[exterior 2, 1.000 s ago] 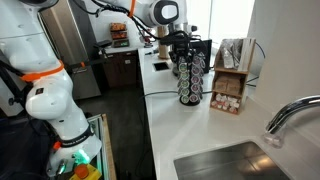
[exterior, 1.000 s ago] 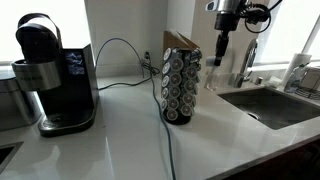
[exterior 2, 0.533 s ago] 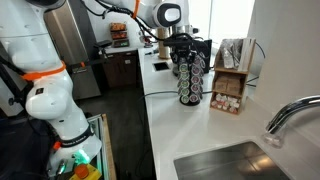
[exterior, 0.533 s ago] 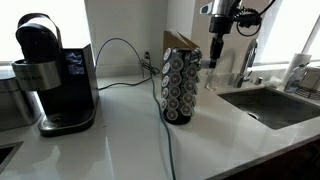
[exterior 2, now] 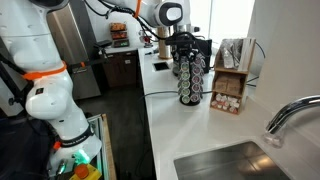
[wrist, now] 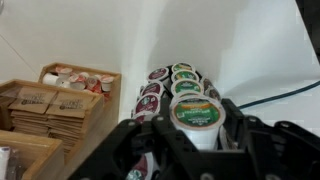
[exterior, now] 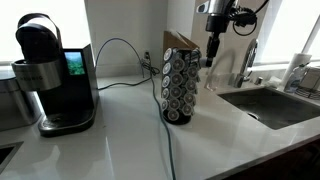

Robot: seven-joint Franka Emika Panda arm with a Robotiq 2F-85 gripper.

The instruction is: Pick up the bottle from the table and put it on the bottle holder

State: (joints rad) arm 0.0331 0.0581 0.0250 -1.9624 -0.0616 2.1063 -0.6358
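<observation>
The robot's gripper will release the coffee pod at the top of the coffee pod carousel's column point(exterior: 198, 59) point(wrist: 190, 98) facing the sink.
My gripper point(wrist: 196, 128) is shut on the coffee pod, a small pod cup with a green and pale lid, held between the black fingers. In the wrist view the coffee pod rack lies just beyond it, its columns of round pod faces showing. In an exterior view the gripper point(exterior: 212, 55) hangs just to the right of the rack's point(exterior: 180, 85) top. In the other exterior view the gripper point(exterior 2: 183, 45) is right above the rack point(exterior 2: 189, 80). The held pod is too small to make out in both exterior views.
A black coffee machine point(exterior: 52, 75) stands at the left with a cable running behind the rack. A sink point(exterior: 275, 105) and tap point(exterior: 248, 60) are at the right. Wooden boxes of sachets point(wrist: 45, 105) stand beside the rack point(exterior 2: 230, 85). A white robot body point(exterior 2: 50, 95) stands off the counter.
The gripper has moved left, closer to the rack's top, still holding the pod.
</observation>
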